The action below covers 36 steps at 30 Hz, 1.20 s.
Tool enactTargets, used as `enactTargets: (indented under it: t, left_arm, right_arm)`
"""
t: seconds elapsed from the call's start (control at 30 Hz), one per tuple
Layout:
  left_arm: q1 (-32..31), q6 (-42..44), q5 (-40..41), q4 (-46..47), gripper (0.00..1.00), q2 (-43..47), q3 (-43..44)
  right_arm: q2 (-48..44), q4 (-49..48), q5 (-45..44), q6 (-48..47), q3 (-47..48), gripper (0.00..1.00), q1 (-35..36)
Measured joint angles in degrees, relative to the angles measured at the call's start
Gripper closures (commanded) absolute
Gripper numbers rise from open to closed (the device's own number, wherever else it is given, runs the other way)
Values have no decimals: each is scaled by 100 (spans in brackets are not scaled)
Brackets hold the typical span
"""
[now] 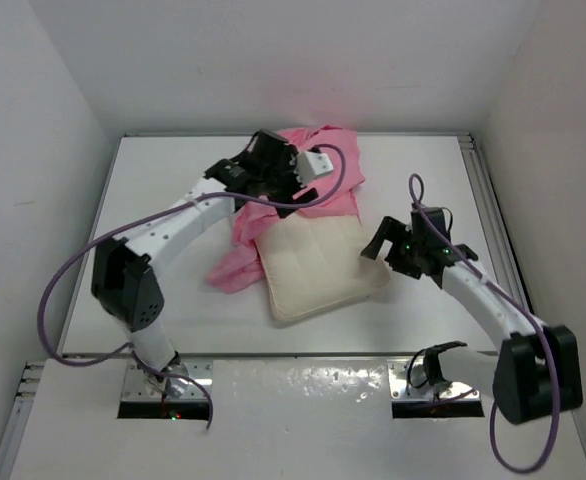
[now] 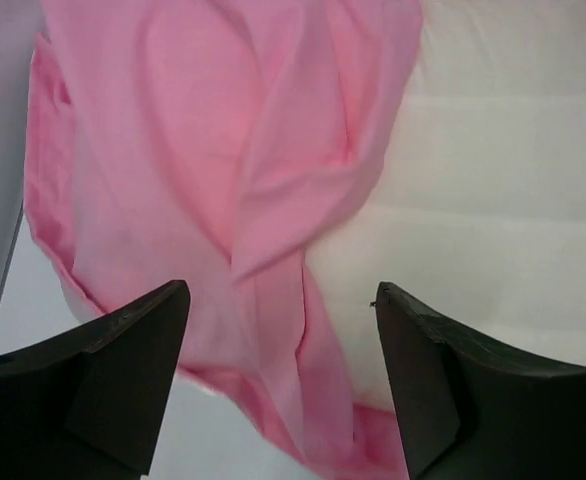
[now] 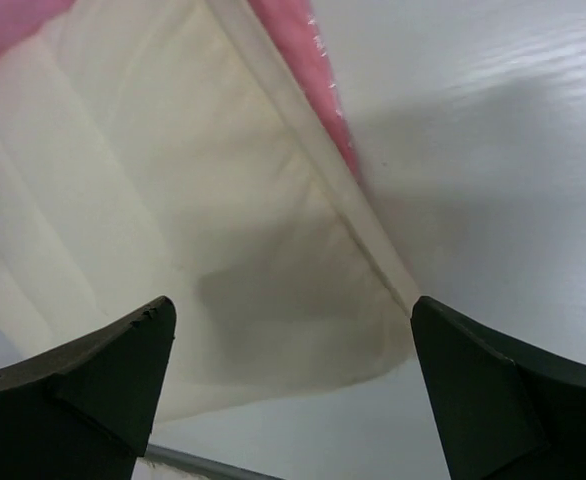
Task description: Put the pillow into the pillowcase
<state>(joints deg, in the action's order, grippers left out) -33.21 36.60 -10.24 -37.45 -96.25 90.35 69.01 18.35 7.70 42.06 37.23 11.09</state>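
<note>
Next, I close my right gripper on the near corner [image 1: 371, 290] [image 3: 328, 375] of the cream-white pillow, at the bare end just below the gripper's open fingers.
The cream-white pillow [image 1: 318, 268] lies flat at the table's middle, its near end bare. The pink pillowcase [image 1: 238, 262] is crumpled over its far end and trails down its left side. My left gripper [image 1: 278, 180] hovers over that bunched pink cloth. In the left wrist view it [image 2: 283, 292] is open, with folds of the pillowcase [image 2: 223, 170] below it and the pillow [image 2: 503, 200] to the right; nothing is pinched. My right gripper [image 1: 383, 250] sits at the pillow's right edge. It [image 3: 291, 305] is open above a pillow [image 3: 223, 230] corner, with a pink strip of pillowcase [image 3: 308, 70] along the seam.
The white table [image 1: 163, 170] is boxed in by white walls on three sides. A metal rail [image 1: 483, 200] runs along its right edge. Purple cables loop from both arms. Bare tabletop [image 3: 493, 180] shows to the right of the pillow.
</note>
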Motion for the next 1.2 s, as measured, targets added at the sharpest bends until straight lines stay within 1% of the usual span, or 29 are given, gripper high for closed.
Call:
enactTargets:
  t: [0.1, 0.17, 0.23, 0.33, 0.37, 0.43, 0.47, 0.5, 0.6, 0.67, 0.83, 0.93, 0.97, 1.03, 1.07, 1.1, 1.13, 1.2]
  left_arm:
    - [-315, 46, 592, 540, 26, -732, 216]
    - [-407, 92, 914, 765, 26, -1145, 195]
    - [-424, 133, 1196, 949, 27, -1488, 109]
    - [-424, 133, 1486, 1121, 50, -1821, 70]
    - [-424, 87, 1537, 1182, 67, -1856, 74]
    - [-428, 2, 1554, 1207, 83, -1864, 140]
    - [-433, -28, 1543, 1198, 94, -1864, 203]
    - [-435, -87, 1512, 1196, 99, -1867, 280]
    - [-455, -199, 1388, 1174, 100, -1867, 498]
    - [-485, -262, 1287, 1108, 100, -1867, 616]
    - [-616, -415, 916, 697, 100, -1867, 944]
    - [-669, -514, 667, 481, 100, -1867, 1169]
    - [-684, -540, 603, 415, 100, -1864, 1237]
    - [-684, -564, 516, 339, 100, -1862, 1305]
    - [-684, -566, 483, 286, 100, -1860, 1329]
    - [-684, -566, 457, 236, 100, -1849, 1338]
    - [-684, -566, 444, 177, 100, -1825, 1338]
    - [-684, -562, 450, 76, 100, -1770, 1338]
  right_arm:
    - [-1093, 98, -310, 468, -439, 1, -68]
    - [-1742, 101, -468, 852, -675, 1, -94]
    - [-2190, 92, -542, 1270, -955, 1, -59]
    - [-2771, 120, -625, 2085, -1563, 1, 223]
    - [-2889, 105, -632, 2339, -1764, 1, 337]
    - [-3071, 66, -627, 2927, -2188, 1, 592]
    - [-3106, -28, -627, 3187, -2378, 1, 719]
    - [-3110, -254, -629, 3462, -2599, 1, 857]
    - [-2903, -1016, -638, 4129, -3108, 1, 1248]
    - [-2439, -1563, -643, 4441, -3171, 1, 1493]
    - [-966, -3368, -752, 4693, -3136, 1, 1867]
    - [9, -4708, -732, 4758, -3101, 15, 1862]
    - [420, -5257, -713, 4765, -3099, 33, 1834]
    - [955, -5934, -654, 4769, -3071, 58, 1768]
    - [1202, -6218, -597, 4750, -3034, 82, 1707]
    - [1410, -6470, -535, 4767, -2966, 94, 1635]
    - [1543, -6616, -487, 4712, -2861, 100, 1567]
    - [1650, -6717, -450, 4601, -2634, 100, 1451]
